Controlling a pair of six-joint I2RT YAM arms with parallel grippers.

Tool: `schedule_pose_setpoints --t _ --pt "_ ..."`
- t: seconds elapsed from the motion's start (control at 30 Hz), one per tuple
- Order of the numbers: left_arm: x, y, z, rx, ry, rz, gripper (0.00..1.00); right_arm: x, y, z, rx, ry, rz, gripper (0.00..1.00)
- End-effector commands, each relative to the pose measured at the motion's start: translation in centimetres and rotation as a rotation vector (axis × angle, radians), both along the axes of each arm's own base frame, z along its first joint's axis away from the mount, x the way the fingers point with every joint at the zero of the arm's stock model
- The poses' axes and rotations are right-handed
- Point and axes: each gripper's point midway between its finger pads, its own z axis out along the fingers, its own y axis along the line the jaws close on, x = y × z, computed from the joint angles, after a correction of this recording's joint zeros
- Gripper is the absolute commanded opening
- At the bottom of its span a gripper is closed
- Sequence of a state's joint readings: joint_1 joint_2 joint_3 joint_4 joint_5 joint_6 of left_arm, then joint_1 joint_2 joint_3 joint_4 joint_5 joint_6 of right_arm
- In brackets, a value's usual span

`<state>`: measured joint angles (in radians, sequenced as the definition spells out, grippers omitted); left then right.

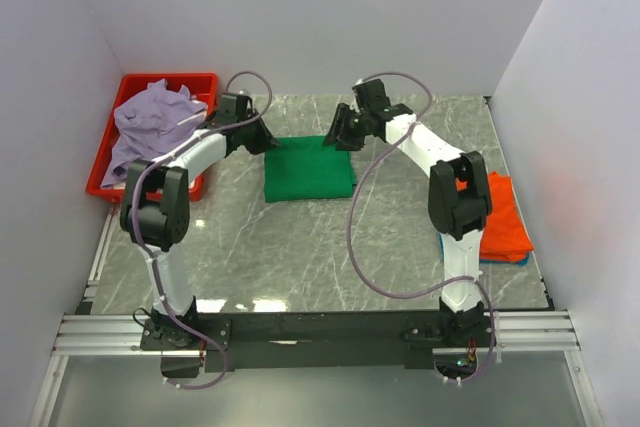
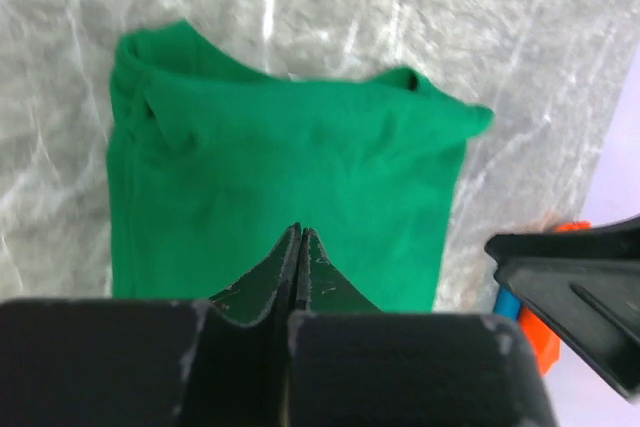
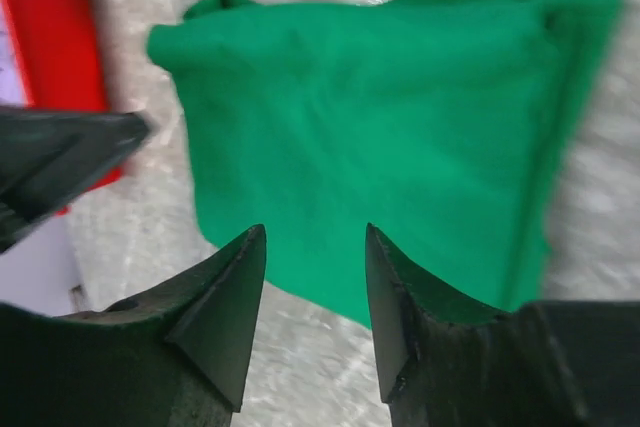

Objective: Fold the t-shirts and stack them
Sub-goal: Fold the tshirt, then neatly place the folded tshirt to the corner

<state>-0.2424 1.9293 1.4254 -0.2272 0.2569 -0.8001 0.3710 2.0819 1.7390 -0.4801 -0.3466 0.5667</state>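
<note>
I will next use my right gripper to grab the green t-shirt by the middle of its side edge [image 1: 352,167] [image 3: 552,152], the one closest to the orange t-shirt.
A bright green t-shirt [image 1: 309,168] lies folded into a rectangle on the marble table; it also shows in the left wrist view [image 2: 290,177] and the right wrist view [image 3: 400,137]. My left gripper [image 1: 262,137] hovers at its far left corner, shut and empty [image 2: 299,232]. My right gripper [image 1: 342,132] hovers at its far right corner, open and empty [image 3: 313,232]. A lavender t-shirt [image 1: 152,125] lies crumpled in the red tray [image 1: 205,80]. A folded orange t-shirt [image 1: 503,217] rests on a blue one [image 1: 508,260] at the right edge.
The red tray stands at the table's far left corner. White walls enclose the table on three sides. The arm bases sit on a black rail [image 1: 320,332] at the near edge.
</note>
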Motion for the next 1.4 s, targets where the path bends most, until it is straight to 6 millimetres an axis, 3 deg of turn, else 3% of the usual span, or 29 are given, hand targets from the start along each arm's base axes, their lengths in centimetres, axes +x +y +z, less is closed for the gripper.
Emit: schedule_pose_setpoints --t 0.0,0.07,0.1,0.17,0.2,0.23,0.27,0.33,0.37,0.4,0.47,0.63,0.7,0.8,0.87,0.9,0.93,0.97,1.03,1.07,1.1,1.13,1.23,1.37 --pt "2.5 0.1 0.9 0.005 -0.053 -0.008 0.02 2.9 1.5 0.8 0.088 -0.037 0.014 0.51" --pt "3.2 0.1 -0.4 0.019 -0.042 -0.014 0.02 4.1 1.8 1.0 0.119 -0.038 0.007 0.50" --pt "4.1 0.2 0.0 0.018 -0.058 -0.012 0.02 4.6 2.0 -0.4 0.137 -0.010 0.012 0.50" --pt "5.2 0.5 -2.1 0.019 -0.026 -0.009 0.03 6.3 1.5 -0.4 0.187 0.000 -0.019 0.49" --pt "6.1 0.5 -1.8 0.013 -0.039 -0.008 0.03 7.1 1.2 -2.0 0.199 0.026 -0.031 0.49" --pt "6.3 0.7 -4.0 0.020 0.006 -0.004 0.03 7.5 1.2 -2.3 0.231 0.047 -0.037 0.49" --pt "7.0 1.0 -3.9 0.012 -0.001 -0.004 0.03 8.9 0.3 -3.2 0.246 0.054 -0.060 0.49" --pt "7.3 1.1 -5.9 0.016 0.034 0.000 0.03 9.7 -0.2 -4.0 0.284 0.088 -0.074 0.48" --pt "7.5 1.4 -6.4 0.009 0.043 0.003 0.04 10.7 -0.4 -3.2 0.303 0.072 -0.074 0.48" --pt "7.7 1.3 -6.5 -0.005 0.047 0.006 0.04 11.0 -1.3 -4.9 0.301 0.108 -0.091 0.48" --pt "7.9 1.5 -7.0 -0.016 0.046 0.010 0.08 11.4 -1.6 -5.1 0.315 0.113 -0.097 0.47" --pt "8.4 1.1 -5.1 -0.038 0.015 -0.005 0.17 11.2 -2.9 -4.8 0.333 0.116 -0.113 0.47" --pt "8.6 1.0 -3.5 -0.046 -0.012 -0.009 0.22 11.1 -3.1 -3.2 0.336 0.091 -0.107 0.47" --pt "8.5 0.7 1.1 -0.060 -0.087 -0.014 0.31 10.7 -4.0 -0.6 0.313 0.042 -0.105 0.47" --pt "7.5 -0.1 2.1 -0.044 -0.101 -0.020 0.41 10.2 -4.7 1.2 0.298 0.020 -0.111 0.47" --pt "7.0 -0.2 3.3 -0.022 -0.115 -0.012 0.44 10.2 -5.3 1.5 0.280 0.006 -0.115 0.47" --pt "6.1 -1.5 3.8 -0.020 -0.116 -0.035 0.45 9.8 -6.2 1.2 0.266 0.017 -0.128 0.48" --pt "5.0 -2.0 3.1 -0.014 -0.099 -0.044 0.45 9.3 -6.7 2.5 0.260 0.000 -0.130 0.48" --pt "3.3 -3.9 4.5 -0.012 -0.124 -0.063 0.45 8.3 -8.1 1.5 0.211 0.005 -0.151 0.48" --pt "1.9 -4.4 3.2 -0.004 -0.095 -0.072 0.44 7.9 -8.5 2.9 0.204 -0.028 -0.151 0.49" --pt "1.2 -5.2 4.1 -0.013 -0.115 -0.080 0.43 7.0 -8.9 2.0 0.180 -0.016 -0.144 0.52" --pt "0.1 -6.6 3.6 -0.004 -0.104 -0.095 0.39 6.6 -9.0 2.2 0.170 -0.021 -0.137 0.54" --pt "-3.0 -9.2 1.2 0.001 -0.056 -0.128 0.36 4.4 -9.4 2.0 0.136 -0.017 -0.116 0.59" --pt "-4.9 -11.7 -1.5 0.018 -0.010 -0.148 0.35 2.3 -8.9 0.8 0.121 -0.007 -0.083 0.61"
